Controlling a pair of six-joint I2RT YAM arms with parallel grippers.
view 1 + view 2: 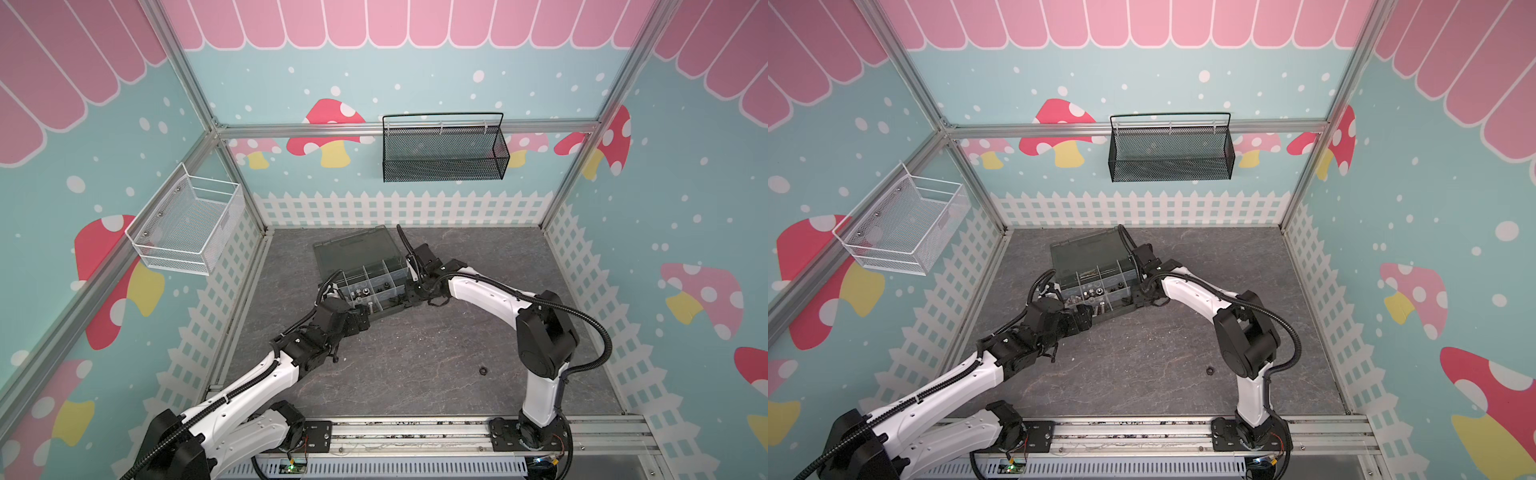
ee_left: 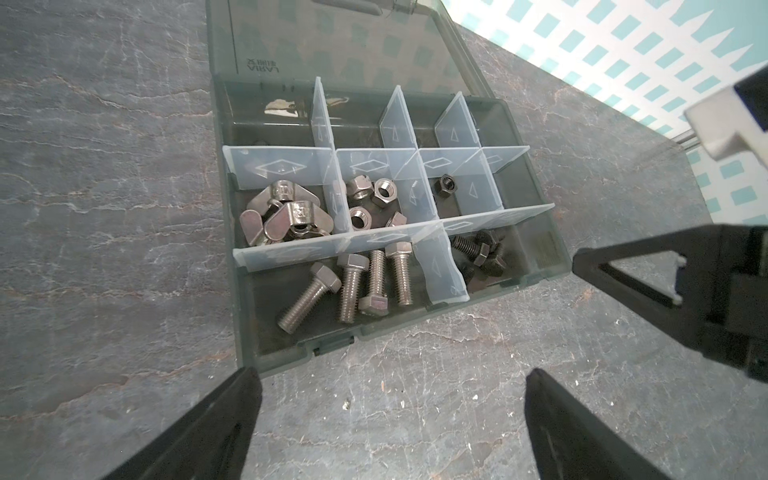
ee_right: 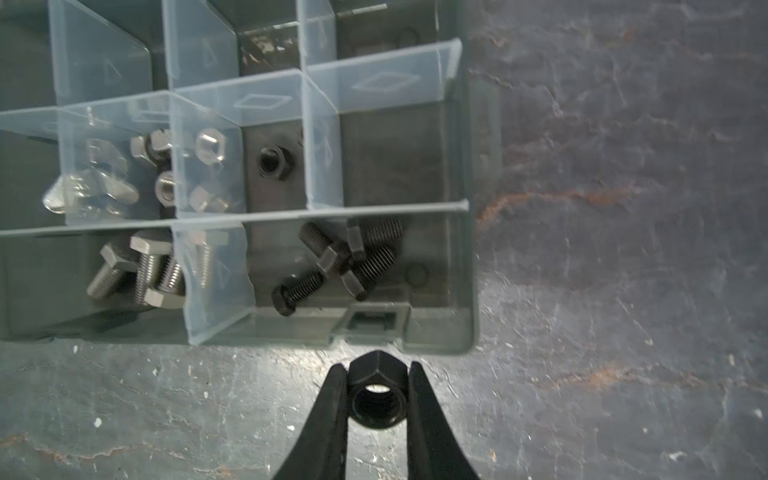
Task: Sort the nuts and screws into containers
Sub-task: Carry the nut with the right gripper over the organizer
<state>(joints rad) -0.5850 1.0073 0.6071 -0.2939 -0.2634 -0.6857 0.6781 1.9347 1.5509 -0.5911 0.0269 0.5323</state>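
Observation:
My right gripper has the black hex nut, now just outside the box wall. It will let go of it beside the black nut in the organizer box's container [image 1: 387,287] [image 3: 294,178].
The smoky grey organizer box [image 1: 394,308] [image 1: 1121,309] lies open mid-table in both top views. Its containers hold silver screws [image 2: 353,286], black screws [image 2: 482,253], wing nuts [image 2: 282,212], silver nuts [image 2: 370,199] and two black nuts [image 2: 448,185]. My right gripper [image 3: 377,368] [image 1: 405,297] is shut on a black hex nut [image 3: 377,395], just outside the box wall [image 3: 469,291] beside the black screws [image 3: 349,257]. My left gripper [image 2: 392,378] [image 1: 360,321] stands open and empty over bare table at the box's front edge. Another black nut [image 1: 483,370] [image 1: 1211,370] lies loose on the table.
The box lid [image 1: 357,249] lies open toward the back wall. A white wire basket [image 1: 187,228] hangs on the left wall and a black mesh basket [image 1: 444,153] on the back wall. An aluminium rail [image 1: 415,436] runs along the table's front.

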